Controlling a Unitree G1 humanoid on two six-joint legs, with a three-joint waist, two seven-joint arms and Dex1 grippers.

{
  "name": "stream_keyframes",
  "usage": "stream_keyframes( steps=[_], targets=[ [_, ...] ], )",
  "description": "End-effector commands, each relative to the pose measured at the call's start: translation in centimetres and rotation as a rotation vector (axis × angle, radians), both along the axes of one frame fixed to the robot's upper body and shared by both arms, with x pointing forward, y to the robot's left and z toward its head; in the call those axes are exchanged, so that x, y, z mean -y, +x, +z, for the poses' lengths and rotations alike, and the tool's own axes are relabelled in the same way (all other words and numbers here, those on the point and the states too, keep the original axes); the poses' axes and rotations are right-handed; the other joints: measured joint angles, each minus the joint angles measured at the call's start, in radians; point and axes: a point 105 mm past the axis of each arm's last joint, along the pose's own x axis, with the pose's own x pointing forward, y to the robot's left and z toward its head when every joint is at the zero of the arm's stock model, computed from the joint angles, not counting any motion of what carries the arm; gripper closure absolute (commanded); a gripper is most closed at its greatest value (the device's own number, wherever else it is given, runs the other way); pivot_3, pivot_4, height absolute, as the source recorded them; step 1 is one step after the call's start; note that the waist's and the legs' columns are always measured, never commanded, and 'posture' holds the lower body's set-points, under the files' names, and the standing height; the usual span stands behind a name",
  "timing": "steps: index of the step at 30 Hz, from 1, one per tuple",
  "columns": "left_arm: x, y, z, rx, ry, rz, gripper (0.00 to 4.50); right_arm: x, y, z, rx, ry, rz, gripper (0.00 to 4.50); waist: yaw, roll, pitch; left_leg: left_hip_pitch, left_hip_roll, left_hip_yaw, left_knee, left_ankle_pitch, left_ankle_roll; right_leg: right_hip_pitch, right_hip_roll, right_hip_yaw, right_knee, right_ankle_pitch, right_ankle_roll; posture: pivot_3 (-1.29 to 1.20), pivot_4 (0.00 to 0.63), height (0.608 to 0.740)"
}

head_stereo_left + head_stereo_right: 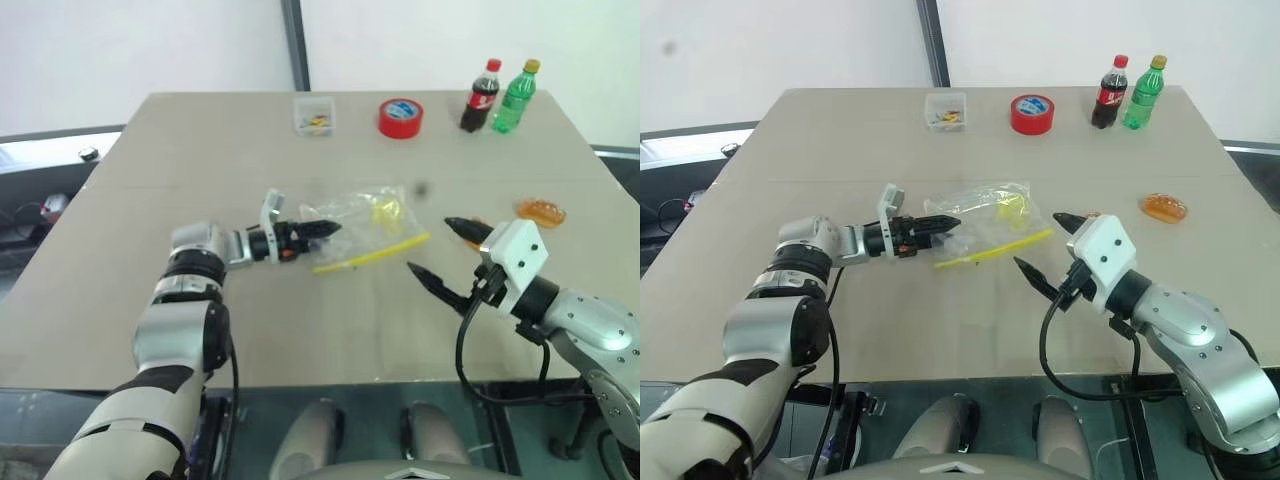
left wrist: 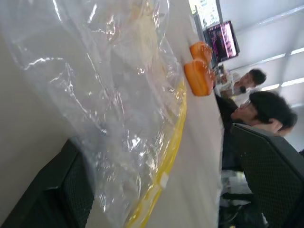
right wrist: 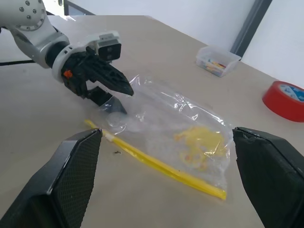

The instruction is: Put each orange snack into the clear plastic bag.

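Observation:
My left fingers straddle the clear plastic bag's side, off its yellow seal strip; I need to back off, then take the seal strip (image 3: 124,146) from above.
The clear plastic bag (image 1: 362,214) lies crinkled at mid-table, its yellow seal strip (image 1: 372,252) along the near edge. My left gripper (image 1: 312,231) reaches in from the left at table height, open, with the bag's left corner (image 3: 116,114) between its fingers (image 3: 113,76). One orange snack (image 1: 540,211) rests to the right of the bag. Another orange snack (image 1: 1092,214) peeks out from behind my right gripper (image 1: 446,256). That gripper hovers open and empty, just right of the bag. In the left wrist view both snacks (image 2: 198,77) show beyond the bag (image 2: 118,104).
Along the table's far edge stand a small clear box (image 1: 315,114), a red tape roll (image 1: 400,118), a cola bottle (image 1: 482,97) and a green bottle (image 1: 516,97). People sit beyond the table's right side (image 2: 266,109).

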Motion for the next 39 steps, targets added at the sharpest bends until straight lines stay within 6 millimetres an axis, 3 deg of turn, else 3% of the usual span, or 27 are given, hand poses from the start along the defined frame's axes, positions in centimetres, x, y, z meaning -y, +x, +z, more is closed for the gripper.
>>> stream_keyframes(
  steps=[1,3,4,8,18,27,36,37,39],
  targets=[
    [1.8,-1.5,-2.3,-0.189,-0.022,-0.015,1.47,-0.2,0.8,0.0,0.087,-0.06,-0.036,0.0,-0.003,0.0,0.0,-0.001,0.0,0.0,0.0,0.0,0.0,0.0,0.0,0.0,0.0,0.0,0.0,0.0,0.15,0.736],
    [2.3,-1.6,-1.6,-0.218,-0.063,-0.016,2.47,-0.2,1.6,-1.0,0.108,-0.107,-0.08,0.0,-0.007,-0.001,0.001,-0.002,-0.001,0.0,0.0,0.0,0.0,-0.002,0.0,0.0,0.0,0.0,0.0,0.0,0.15,0.736],
    [2.5,-1.7,-1.2,-0.232,-0.085,-0.021,3.22,-0.2,2.0,-1.5,0.127,-0.142,-0.1,0.0,-0.01,-0.001,0.001,-0.003,-0.001,0.0,0.0,0.0,0.0,-0.003,0.0,0.0,0.0,0.0,0.0,0.0,0.15,0.736],
    [3.1,-2.2,0.5,-0.287,-0.157,-0.028,4.39,-0.6,3.4,-4.1,0.175,-0.291,-0.149,0.0,-0.011,-0.001,0.001,-0.003,0.0,0.001,-0.001,0.0,0.0,-0.004,0.0,0.001,0.0,0.002,-0.003,0.0,0.15,0.736],
    [2.6,-2.4,4.8,-0.222,-0.286,-0.034,4.48,-1.6,6.6,-7.0,0.322,-0.502,-0.206,0.0,-0.019,-0.004,0.003,-0.012,0.001,0.002,-0.001,0.003,-0.006,-0.016,0.001,0.004,0.002,0.003,-0.005,0.0,0.15,0.736],
    [1.8,-3.2,6.4,-0.154,-0.309,-0.024,4.48,-1.7,10.2,-7.4,0.346,-0.44,-0.327,0.0,-0.016,-0.004,0.003,-0.017,0.001,0.005,-0.001,0.003,-0.006,-0.022,0.0,0.009,0.003,0.004,-0.006,0.0,0.15,0.736],
    [1.8,-3.6,7.1,-0.111,-0.327,0.002,4.5,-1.8,11.8,-7.0,0.373,-0.405,-0.311,4.11,-0.018,-0.004,0.003,-0.017,0.001,0.007,-0.001,0.003,-0.006,-0.023,0.0,0.01,0.003,0.004,-0.007,0.0,0.15,0.736],
    [1.8,-3.7,7.3,-0.085,-0.318,0.008,4.5,-1.6,12.0,-6.7,0.379,-0.391,-0.321,4.45,-0.018,-0.004,0.003,-0.017,0.001,0.007,-0.001,0.003,-0.006,-0.023,0.0,0.01,0.003,0.004,-0.007,0.0,0.15,0.736],
    [1.9,-3.9,7.5,-0.045,-0.286,0.027,4.5,-1.4,12.4,-6.2,0.389,-0.379,-0.328,4.45,-0.019,-0.004,0.003,-0.017,0.001,0.008,-0.002,0.003,-0.006,-0.024,0.0,0.011,0.003,0.004,-0.007,0.0,0.15,0.736]
  ],
)
